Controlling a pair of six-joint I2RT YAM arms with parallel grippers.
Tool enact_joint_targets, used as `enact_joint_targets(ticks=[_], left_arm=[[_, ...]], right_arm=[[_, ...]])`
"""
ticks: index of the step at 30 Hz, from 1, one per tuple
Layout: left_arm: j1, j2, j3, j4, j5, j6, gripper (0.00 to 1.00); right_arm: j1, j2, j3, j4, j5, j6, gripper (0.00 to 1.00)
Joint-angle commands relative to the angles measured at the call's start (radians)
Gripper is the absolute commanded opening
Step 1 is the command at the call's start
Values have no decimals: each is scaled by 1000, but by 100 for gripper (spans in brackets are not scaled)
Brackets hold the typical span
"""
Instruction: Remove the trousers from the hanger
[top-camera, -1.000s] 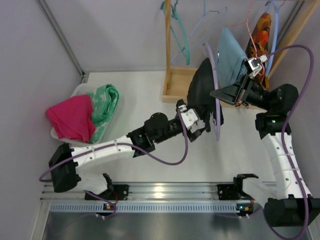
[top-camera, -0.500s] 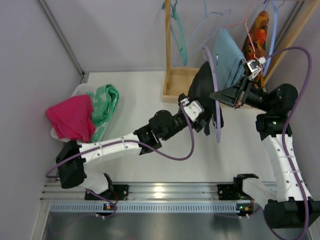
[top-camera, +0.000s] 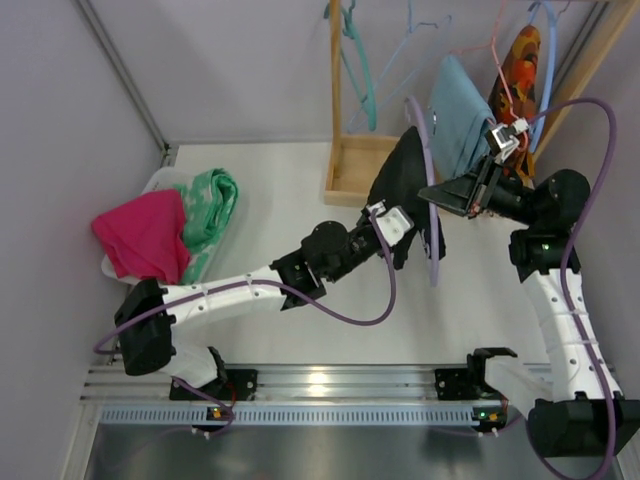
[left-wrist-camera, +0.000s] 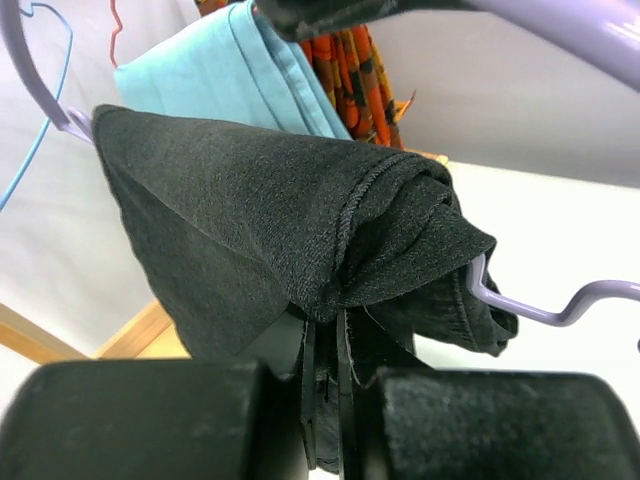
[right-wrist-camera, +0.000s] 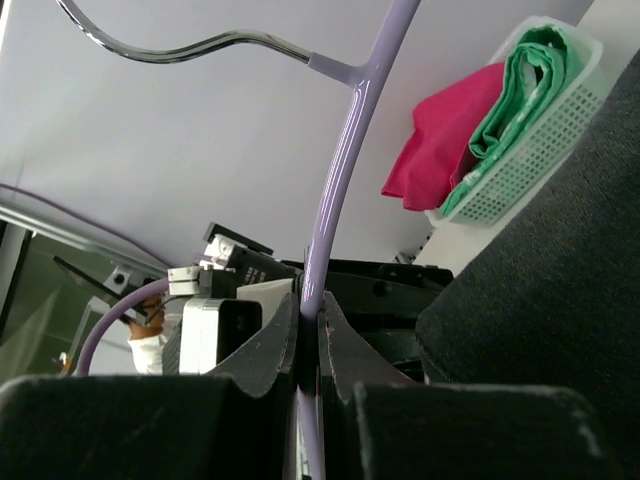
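Note:
My left gripper is to release the black trousers over the pink and green cloths in the white basket (top-camera: 172, 207). The trousers now hang in front of the rack.
Black trousers (top-camera: 405, 185) hang folded over a lilac hanger (top-camera: 433, 240) in front of the wooden rack. My left gripper (top-camera: 402, 236) is at their lower edge. In the left wrist view the trousers (left-wrist-camera: 260, 210) drape over the hanger (left-wrist-camera: 525, 308), and the gripper (left-wrist-camera: 325, 375) is shut on a fold of black cloth at the bottom. My right gripper (top-camera: 432, 190) holds the hanger from the right. In the right wrist view it (right-wrist-camera: 308, 335) is shut on the lilac hanger bar (right-wrist-camera: 345, 170), with the trousers (right-wrist-camera: 560, 300) dark at the right.
A wooden rack (top-camera: 336, 100) at the back carries several hangers, a teal garment (top-camera: 458, 110) and an orange patterned one (top-camera: 520, 60). A white basket (top-camera: 160, 182) at the left holds a pink cloth (top-camera: 145, 235) and a green cloth (top-camera: 210, 205).
My left arm reached forward and to the right up to the trousers, and its gripper went from open to shut on the cloth. The right gripper kept hold of the hanger.

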Motion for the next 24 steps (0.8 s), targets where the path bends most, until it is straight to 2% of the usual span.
enact_joint_targets(ticks=[1,8,18,24], left_arm=[[3,-54,49,69,-20,44,0],[3,-143,156,-46,-25,38,0],[3,-180,387,-192,-69,52,0],[3,-209,452,-257,-123,75,0]], right_arm=[[-42,-30,-9,97,24,-67,0],[-157,15,-117,74,19,-88,0],[-165,65,-226,16,7,-228,0],[-170,82,-254,-58,1,-334,0]])
